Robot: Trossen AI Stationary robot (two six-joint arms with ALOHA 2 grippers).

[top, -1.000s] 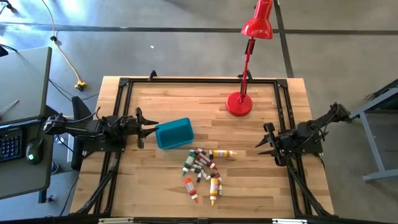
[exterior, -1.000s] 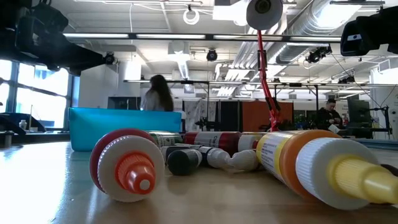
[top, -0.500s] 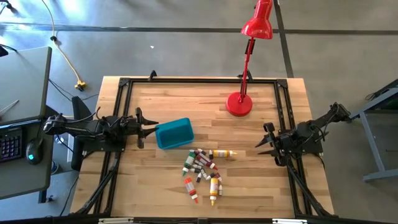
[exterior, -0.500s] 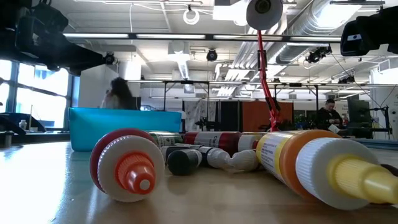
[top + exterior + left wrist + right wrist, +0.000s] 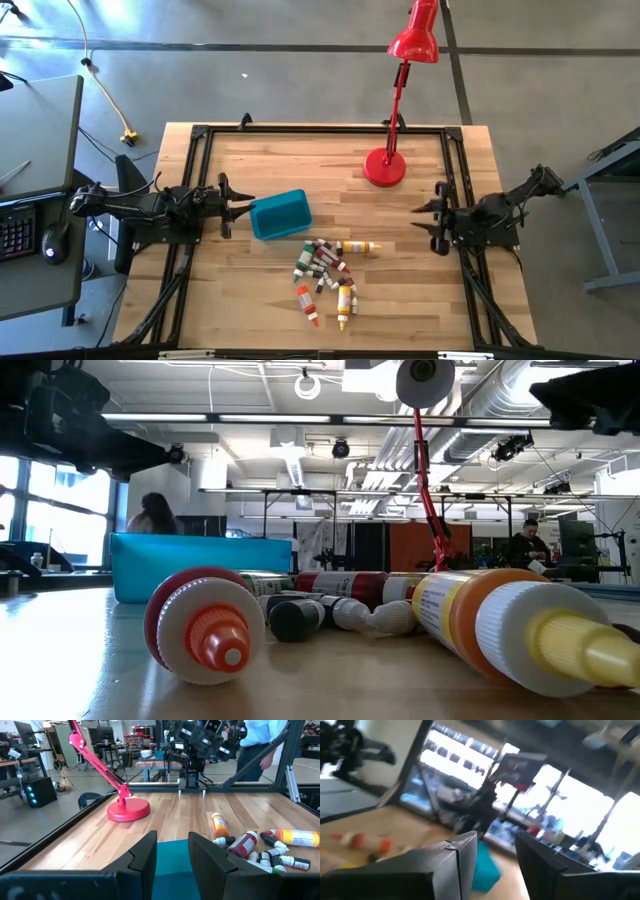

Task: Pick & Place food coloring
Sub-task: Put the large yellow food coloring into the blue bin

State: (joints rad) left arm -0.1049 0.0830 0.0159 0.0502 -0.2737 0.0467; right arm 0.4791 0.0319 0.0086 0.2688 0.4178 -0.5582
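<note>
I will close my right gripper on the white cap [image 5: 370, 246] of the yellow bottle that lies nearest the red desk lamp.
The food coloring bottles [image 5: 325, 265] lie on their sides in a loose pile on the table's near middle: yellow, orange, red, green and dark. The low view shows them close up, a red-capped one [image 5: 205, 625] and a yellow-tipped one [image 5: 520, 630] nearest. The left wrist view has them [image 5: 260, 845] beyond the tub. My left gripper [image 5: 240, 205] [image 5: 172, 837] is open, hovering at the left end of the teal tub [image 5: 280, 214]. My right gripper [image 5: 425, 218] [image 5: 495, 840] is open above the table's right side, well right of the pile.
The teal tub [image 5: 200, 565] [image 5: 170, 855] [image 5: 485, 865] stands just left and far of the pile. A red desk lamp stands by its round base [image 5: 385, 167] [image 5: 128, 810] near the far edge, its arm leaning over. Black frame rails border the table. People move in the room behind.
My right gripper has risen and swung a little toward the table's far edge, turning as it went, and its fingers stay apart. The bottles and the tub have not moved. A person in the room behind has walked across the low view.
</note>
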